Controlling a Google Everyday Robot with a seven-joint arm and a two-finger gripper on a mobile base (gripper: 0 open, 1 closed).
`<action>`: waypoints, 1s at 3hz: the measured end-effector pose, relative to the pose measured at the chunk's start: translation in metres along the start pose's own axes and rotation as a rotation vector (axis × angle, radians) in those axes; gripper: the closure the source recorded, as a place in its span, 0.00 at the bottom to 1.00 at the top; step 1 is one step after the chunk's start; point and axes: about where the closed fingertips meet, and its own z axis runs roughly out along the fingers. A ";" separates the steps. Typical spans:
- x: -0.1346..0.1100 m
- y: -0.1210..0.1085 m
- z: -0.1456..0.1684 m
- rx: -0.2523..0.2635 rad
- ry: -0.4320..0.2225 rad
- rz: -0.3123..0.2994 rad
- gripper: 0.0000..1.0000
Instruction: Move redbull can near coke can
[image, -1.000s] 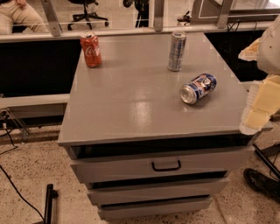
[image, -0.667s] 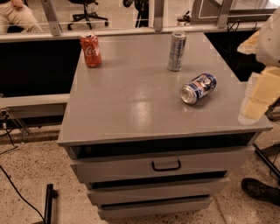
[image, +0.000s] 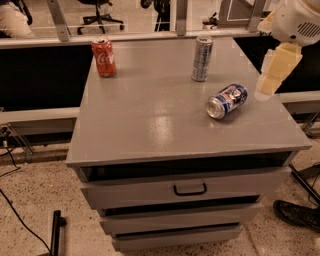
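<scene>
Next, the gripper moves to the redbull can's upper half (image: 203, 49), just below the top of the can, and closes there.
The redbull can (image: 202, 58), tall, slim and silver with blue-grey panels, stands upright at the back right of the grey cabinet top (image: 150, 120). The coke can (image: 104, 56), red with white script, stands upright at the back left, far from the redbull can. My gripper (image: 274, 76), pale yellow under a white arm housing, hangs above the cabinet's right edge. It is to the right of the redbull can and touches nothing.
A wider blue, red and white can (image: 227, 100) lies on its side right of centre, between the gripper and the redbull can. The cabinet has drawers with a black handle (image: 190, 190). A rail and office chairs stand behind; a shoe (image: 295, 214) is at the lower right.
My gripper has moved toward the back and a little left along the cabinet's right side. The cans have not moved.
</scene>
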 end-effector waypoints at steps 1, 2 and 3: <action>0.000 0.000 0.000 0.001 0.000 -0.001 0.00; -0.003 -0.028 0.011 0.030 -0.112 0.022 0.00; -0.014 -0.064 0.028 0.050 -0.263 0.047 0.00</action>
